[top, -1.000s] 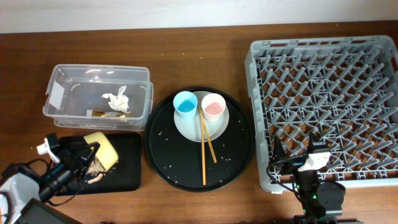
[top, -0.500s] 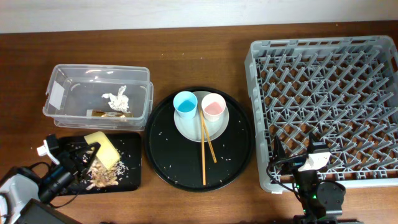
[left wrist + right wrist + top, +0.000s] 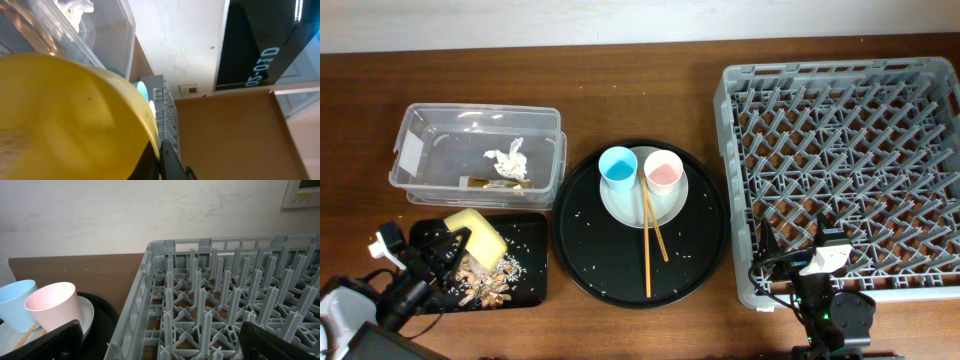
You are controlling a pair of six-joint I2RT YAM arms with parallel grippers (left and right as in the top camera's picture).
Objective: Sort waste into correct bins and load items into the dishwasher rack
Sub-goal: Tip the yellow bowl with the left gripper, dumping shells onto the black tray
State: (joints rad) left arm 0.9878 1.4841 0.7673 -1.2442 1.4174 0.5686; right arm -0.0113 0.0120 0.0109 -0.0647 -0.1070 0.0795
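Observation:
Next, my left gripper releases the yellow bowl on the round black tray (image 3: 599, 258) beside the chopsticks, closer to me than the plate.
My left gripper (image 3: 448, 248) is shut on the rim of the small yellow bowl (image 3: 475, 234), held tilted over the shallow black tray (image 3: 527, 262). Beige food scraps with rice grains (image 3: 485, 281) lie on that tray. In the left wrist view the bowl (image 3: 65, 120) fills the lower left of the frame, its rim pinched between the fingertips (image 3: 168, 162). The clear box (image 3: 420, 150) holds the white tissue (image 3: 507, 159) and the brown-gold wrapper (image 3: 488, 183). The blue cup (image 3: 617, 165), pink cup (image 3: 662, 170) and chopsticks (image 3: 649, 238) sit on the plate (image 3: 670, 205). My right gripper (image 3: 816, 258) is open at the grey rack's (image 3: 850, 150) front left corner.
The plate stands on a large round black tray (image 3: 590, 250) sprinkled with rice grains. The right wrist view shows the rack's pegs (image 3: 225, 290), the pink cup (image 3: 52, 305), the blue cup (image 3: 15, 302) and the plate's rim (image 3: 88, 315). A wall runs behind the table.
My left gripper and the yellow bowl have shifted left and back over the small black tray. More scraps and rice now lie spread on that tray. The right arm has not moved.

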